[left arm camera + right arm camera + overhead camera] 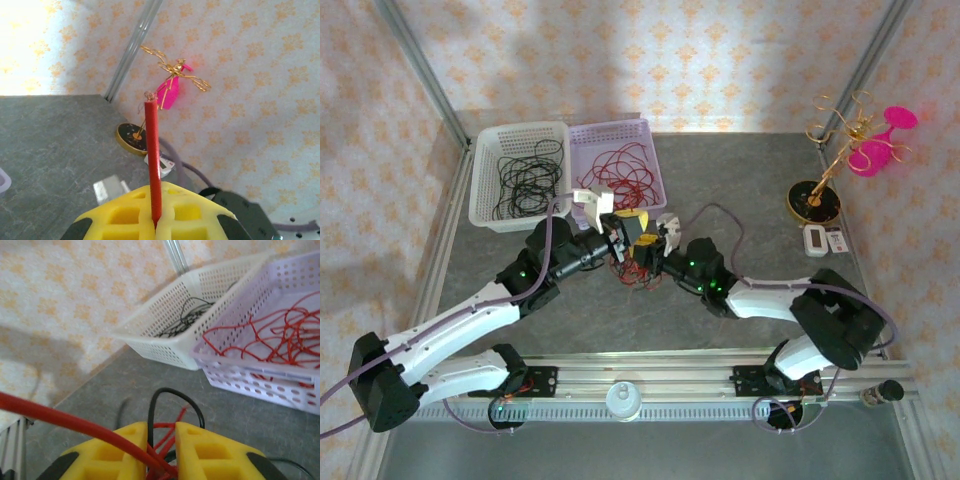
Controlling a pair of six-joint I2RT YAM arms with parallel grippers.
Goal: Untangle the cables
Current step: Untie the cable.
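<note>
The black loop is pinched in my right gripper together with parts of the red cable, so that gripper should open and take the tangle lower [634,273] while my left gripper draws the red cable up.
A small tangle of red and black cables [635,268] hangs between both grippers at the table's middle. My left gripper [623,236] is shut on one red cable [152,160]; in the left wrist view it rises straight up from the closed yellow fingers [125,215], its bare end at the top. My right gripper [161,440] has its yellow fingers [205,452] closed to a narrow gap, pinching red strands [165,460] low in that gap. A black cable loop [172,400] arches out of the same gap. Another red strand [60,417] crosses the left finger.
At the back left stand a white basket [483,190] holding black cables [527,178] and a lilac basket [655,170] holding red cables [620,170]. At the right are a gold wire stand [835,150] with pink pieces on a black base [813,203], and a small white device [825,240].
</note>
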